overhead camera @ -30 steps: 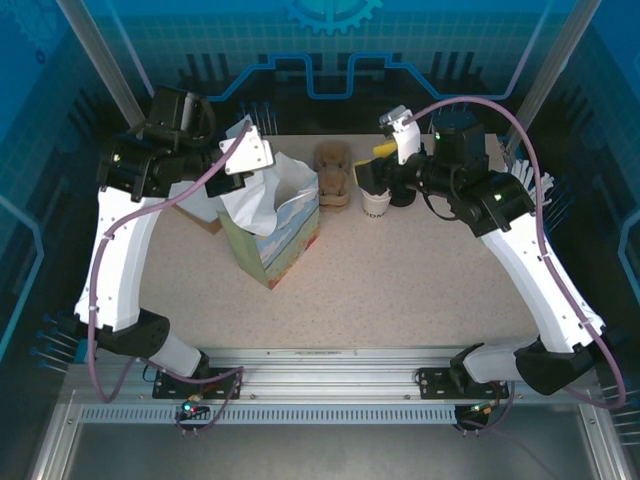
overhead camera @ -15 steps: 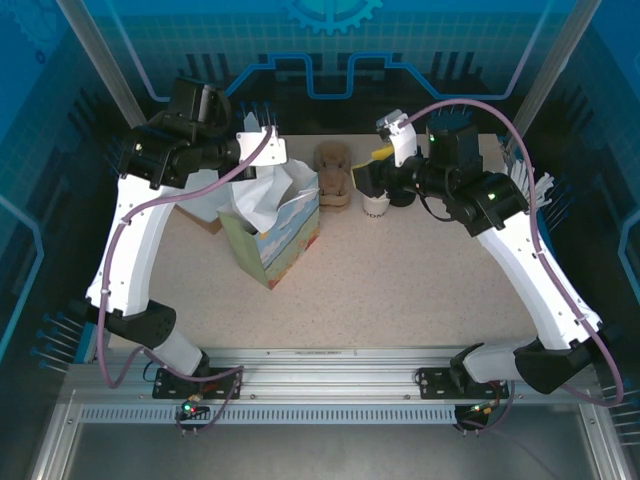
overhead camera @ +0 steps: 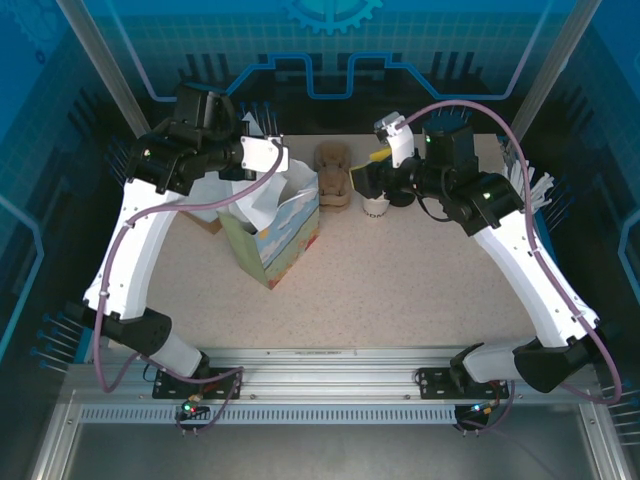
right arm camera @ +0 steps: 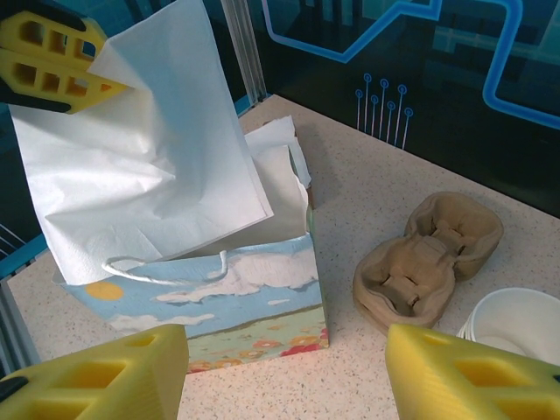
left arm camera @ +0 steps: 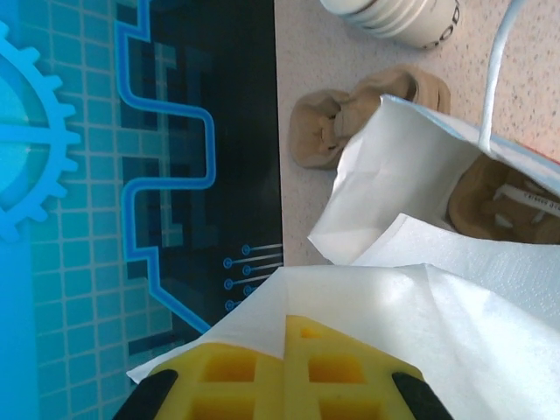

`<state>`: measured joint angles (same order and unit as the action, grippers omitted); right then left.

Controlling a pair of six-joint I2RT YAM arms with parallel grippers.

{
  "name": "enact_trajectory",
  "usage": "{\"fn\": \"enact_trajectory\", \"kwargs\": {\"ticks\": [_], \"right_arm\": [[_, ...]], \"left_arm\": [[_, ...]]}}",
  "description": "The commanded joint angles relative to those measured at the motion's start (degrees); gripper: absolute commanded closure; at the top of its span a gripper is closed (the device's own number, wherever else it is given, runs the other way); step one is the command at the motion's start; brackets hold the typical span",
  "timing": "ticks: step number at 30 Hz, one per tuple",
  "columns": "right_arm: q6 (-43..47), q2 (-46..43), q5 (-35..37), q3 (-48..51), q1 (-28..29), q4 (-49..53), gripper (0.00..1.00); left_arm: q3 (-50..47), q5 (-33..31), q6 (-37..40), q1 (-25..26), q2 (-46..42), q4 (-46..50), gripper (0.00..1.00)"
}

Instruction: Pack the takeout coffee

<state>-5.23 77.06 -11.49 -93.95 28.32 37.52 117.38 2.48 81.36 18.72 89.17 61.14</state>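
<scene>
Next, my left gripper lets go of the sheet of white tissue paper in the opening of the gift bag (overhead camera: 271,183) (left arm camera: 437,217).
The takeout coffee is hidden. A gift bag (overhead camera: 285,245) (right arm camera: 219,297) printed with sky and flowers stands open left of the table's centre. Above its mouth my left gripper (overhead camera: 278,160) (left arm camera: 286,319) (right arm camera: 112,83) is shut on a sheet of white tissue paper (overhead camera: 250,195) (left arm camera: 402,297) (right arm camera: 140,166) that hangs down into the bag. Something brown with a white label (left arm camera: 503,197) lies inside the bag; what it is I cannot tell. My right gripper (overhead camera: 372,172) (right arm camera: 284,376) is open and holds nothing, up over the table to the right of the bag.
A brown pulp cup carrier (overhead camera: 333,172) (right arm camera: 429,258) (left arm camera: 350,118) lies at the back between bag and right gripper. A stack of white lidless cups (overhead camera: 376,205) (right arm camera: 516,324) (left arm camera: 394,13) stands beside it. A brown box (overhead camera: 200,218) sits behind the bag, left.
The left gripper has moved a little right and back with the tissue paper. The right gripper has edged slightly left.
</scene>
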Motion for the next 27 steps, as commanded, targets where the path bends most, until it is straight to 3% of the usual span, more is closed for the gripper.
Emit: {"fn": "enact_trajectory", "kwargs": {"ticks": [1, 12, 20, 27], "right_arm": [[-1.2, 0.1, -1.0, 1.1, -0.6, -1.8, 0.37], [-1.4, 0.1, -1.7, 1.9, -0.6, -2.2, 0.37], [-1.5, -0.2, -2.0, 3.1, -0.6, -2.4, 0.37], [-1.1, -0.1, -1.5, 3.3, -0.6, -2.4, 0.37]], "left_arm": [[-1.6, -1.7, 1.1, 0.5, -2.5, 1.8, 1.0], [-14.9, 8.0, -6.2, 0.6, -7.5, -4.4, 0.98], [-18.5, 18.0, -11.7, 0.6, -8.3, -16.3, 0.98], [-15.7, 22.6, -11.4, -0.1, -7.7, -15.8, 1.0]]}}
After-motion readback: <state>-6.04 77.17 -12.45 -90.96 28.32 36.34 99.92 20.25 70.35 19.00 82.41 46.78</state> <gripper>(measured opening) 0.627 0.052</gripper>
